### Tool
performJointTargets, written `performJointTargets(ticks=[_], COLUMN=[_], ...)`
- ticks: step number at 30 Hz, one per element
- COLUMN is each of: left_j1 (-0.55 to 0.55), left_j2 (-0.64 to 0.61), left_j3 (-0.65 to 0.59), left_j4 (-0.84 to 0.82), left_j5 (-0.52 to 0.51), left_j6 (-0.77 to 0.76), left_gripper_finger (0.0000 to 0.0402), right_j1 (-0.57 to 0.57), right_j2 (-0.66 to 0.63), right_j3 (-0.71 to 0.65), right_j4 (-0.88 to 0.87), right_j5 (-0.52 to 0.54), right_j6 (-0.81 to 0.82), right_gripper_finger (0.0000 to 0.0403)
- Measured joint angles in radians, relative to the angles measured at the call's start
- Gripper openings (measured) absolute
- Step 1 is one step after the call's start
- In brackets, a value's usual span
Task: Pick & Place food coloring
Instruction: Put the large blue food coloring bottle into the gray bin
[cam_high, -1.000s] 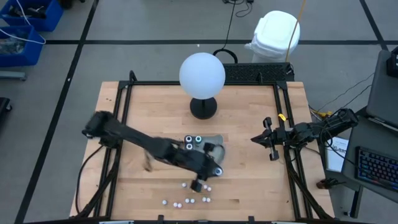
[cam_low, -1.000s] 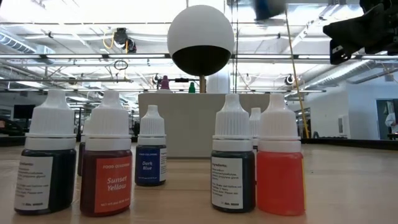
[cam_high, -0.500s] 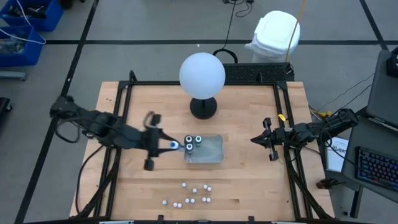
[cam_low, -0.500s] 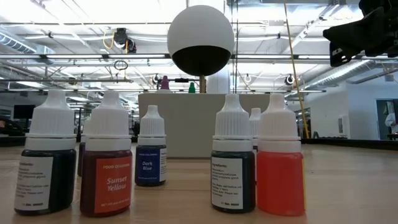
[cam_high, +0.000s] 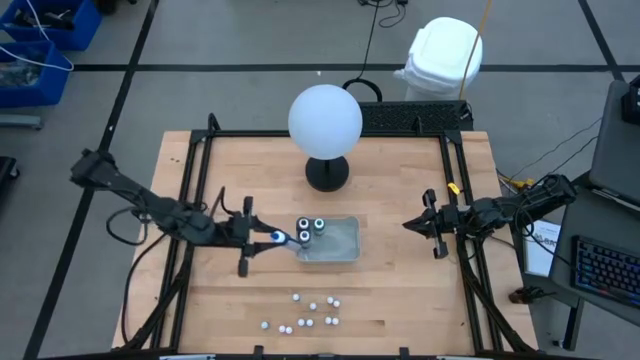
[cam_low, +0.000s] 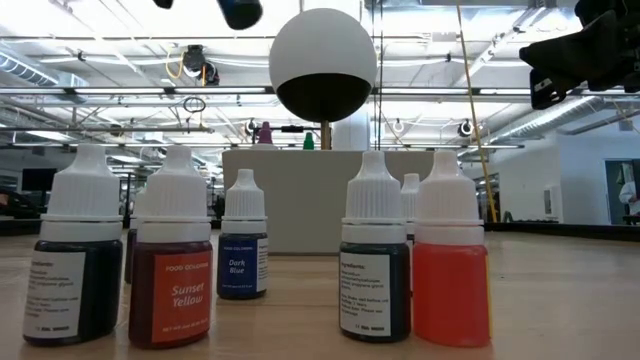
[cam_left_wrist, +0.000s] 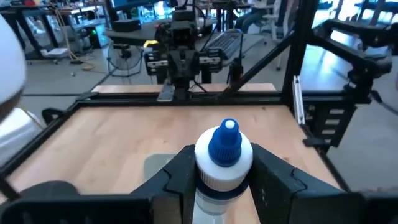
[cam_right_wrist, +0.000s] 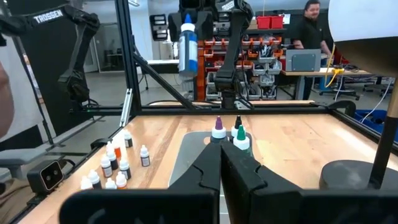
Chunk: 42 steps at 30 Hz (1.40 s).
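The robot's left gripper should release the blue food coloring bottle in the gray tray, just nearer than the green-capped bottle (cam_high: 320, 246).
My left gripper (cam_high: 268, 238) hangs above the table just left of the gray tray (cam_high: 342, 248), shut on a blue food coloring bottle with a blue cap (cam_left_wrist: 225, 144). The right wrist view shows that bottle (cam_right_wrist: 188, 45) upright and high. Three dark bottles (cam_high: 311, 228) stand in the tray's left end. Several small white-topped bottles (cam_high: 305, 310) stand on the wood near the near edge and fill the low view (cam_low: 170, 260). My right gripper (cam_high: 408, 223) waits shut at the table's right side. My left gripper pinches the bottle's blue body just below the cap (cam_left_wrist: 222, 174) between its two fingers (cam_left_wrist: 179, 173), one on each side. The fingers come about level from the table's left. The bottle stands upright in the hold, lifted clear of the table.
A big white globe (cam_high: 325, 120) on a black base (cam_high: 327, 173) stands at the far middle of the table. A black frame (cam_high: 200, 180) runs round the tabletop. Bare wood lies between the tray and the small bottles.
My left gripper has swung from above the small bottles near the near edge toward the table's left and far side, staying shut on the blue-capped bottle, and has rolled on the way. It now hangs beside the tray's left end as the arm folds back.
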Motion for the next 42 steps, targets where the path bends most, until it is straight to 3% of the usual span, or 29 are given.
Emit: performJointTargets(ticks=[7, 13, 19, 29, 42], left_j1=[0.038, 0.089, 0.144, 0.204, 0.205], left_j2=[0.206, 0.385, 0.498, 0.578, 0.594], left_j3=[0.049, 0.128, 0.179, 0.187, 0.187], left_j4=[0.080, 0.080, 0.073, 0.058, -0.020], left_j5=[0.021, -0.091, -0.073, 0.050, 0.053], left_j6=[-0.003, -0.001, -0.014, -0.059, -0.072], left_gripper_finger=[0.0121, 0.0121, 0.0121, 0.0121, 0.0121], right_j1=[0.000, 0.000, 0.000, 0.000, 0.000], right_j2=[0.000, 0.000, 0.000, 0.001, 0.001], right_j3=[0.000, 0.000, 0.000, 0.000, 0.000], right_j4=[0.000, 0.000, -0.001, -0.020, -0.019], right_j5=[0.047, 0.053, 0.050, 0.049, 0.049], right_j6=[0.000, 0.000, 0.000, 0.000, 0.000], right_gripper_finger=[0.0000, 0.0000, 0.0000, 0.0000, 0.0000])
